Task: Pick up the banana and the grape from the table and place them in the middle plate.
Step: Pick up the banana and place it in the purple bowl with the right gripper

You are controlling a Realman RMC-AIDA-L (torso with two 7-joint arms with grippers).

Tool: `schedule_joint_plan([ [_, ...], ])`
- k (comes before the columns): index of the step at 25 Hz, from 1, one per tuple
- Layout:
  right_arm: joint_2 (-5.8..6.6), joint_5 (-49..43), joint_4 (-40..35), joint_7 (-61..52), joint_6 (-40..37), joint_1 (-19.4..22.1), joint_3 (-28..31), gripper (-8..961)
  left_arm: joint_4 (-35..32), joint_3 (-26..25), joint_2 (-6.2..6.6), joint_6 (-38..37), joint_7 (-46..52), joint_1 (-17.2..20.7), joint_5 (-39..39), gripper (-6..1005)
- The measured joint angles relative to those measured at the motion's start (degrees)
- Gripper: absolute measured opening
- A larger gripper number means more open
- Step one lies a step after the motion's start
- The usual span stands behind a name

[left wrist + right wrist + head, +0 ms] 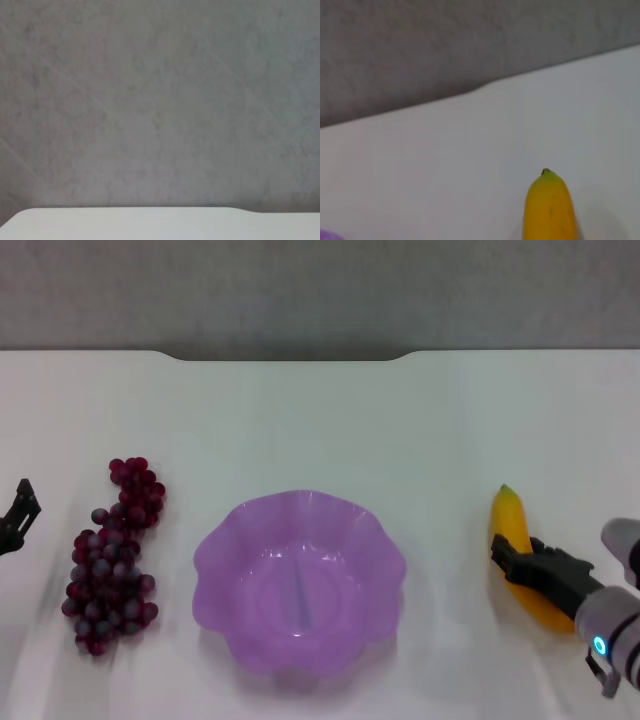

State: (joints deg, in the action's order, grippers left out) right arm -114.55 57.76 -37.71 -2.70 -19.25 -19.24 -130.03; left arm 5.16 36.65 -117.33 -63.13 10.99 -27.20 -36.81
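Note:
Next, I release the banana from my right gripper slantwise across the centre of the purple middle plate [318, 582], inside its wavy rim.
The banana [512, 523] lies on the white table [320, 420] at the right, its dark stem tip pointing away; the right wrist view shows that end of the banana [549, 210]. My right gripper [522, 562] is down over the banana's middle and hides that part. The grape [110, 560], a long dark red-purple bunch, lies on the table at the left. Between the two fruits stands the middle plate [215, 540], translucent purple with a wavy rim and nothing in it. My left gripper [18, 515] sits open at the far left edge, apart from the grape.
The table's far edge has a raised notch [290, 358] with a grey wall behind it. The left wrist view shows only that wall and a strip of the table [150, 225]. A sliver of the plate [325, 235] shows in the right wrist view.

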Motion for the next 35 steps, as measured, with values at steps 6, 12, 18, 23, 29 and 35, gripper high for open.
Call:
schedule_joint_plan([
  [6,1.2,-7.31,-4.96,0.05,0.87,-2.17,5.92,513,-0.31,-0.09,0.17,0.02,0.0,0.89,0.88,863],
  [12,2.24,-22.78,-20.48,0.07,10.84,-2.58,12.46,519,-0.34,-0.1,0.17,-0.11,0.0,0.9,0.89,863],
  [18,0.03,-32.75,-28.22,0.07,23.8,-6.68,10.0,525,-0.34,-0.09,0.11,-0.16,0.0,0.79,0.89,863],
  [23,-0.08,-29.75,-29.04,0.06,29.82,-9.39,4.38,530,-0.33,-0.09,0.09,-0.23,0.0,0.68,0.87,863],
  [29,-0.12,-26.96,-28.56,0.09,31.69,-9.02,1.71,535,-0.33,-0.09,0.1,-0.25,0.0,0.88,0.86,862],
  [35,-0.13,-23.52,-27.29,0.18,34.79,-9.8,1.16,541,-0.33,-0.17,0.12,-0.25,0.0,0.53,0.86,862],
])
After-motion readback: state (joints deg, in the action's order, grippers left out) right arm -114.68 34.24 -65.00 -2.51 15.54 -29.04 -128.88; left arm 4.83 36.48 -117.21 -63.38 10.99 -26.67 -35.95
